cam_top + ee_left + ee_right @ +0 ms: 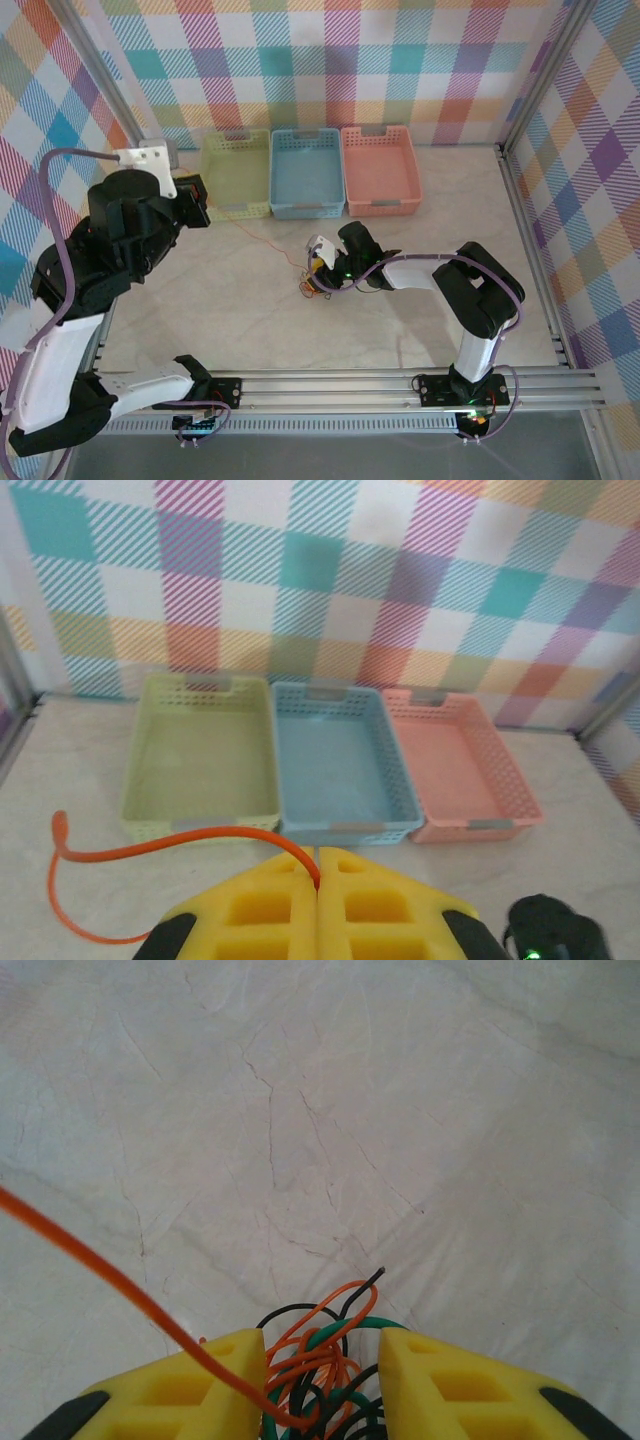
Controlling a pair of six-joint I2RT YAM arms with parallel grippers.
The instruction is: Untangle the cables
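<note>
The slack orange cable runs into the bundle between my right gripper's fingers, so next my right gripper opens and takes the orange cable alone [150, 1307].
The cables lie knotted in a small tangle [312, 287] mid-table: thin orange, black and green strands [322, 1365]. My right gripper [318, 266] sits low over it, its yellow fingers [200, 1380] part open on both sides of the bundle [322, 1335]. A black cable end [372, 1280] pokes forward. One orange cable [262, 240] runs slack from the tangle up-left to my left gripper [200, 205]. That gripper [320, 852] is shut on the orange cable, whose slack length [180, 840] loops out to the left.
Three baskets stand in a row at the back: light green [240, 210], blue [307, 210] and pink [383, 207]. Metal frame rails run along the table's near edge [400, 385] and right side [530, 220].
</note>
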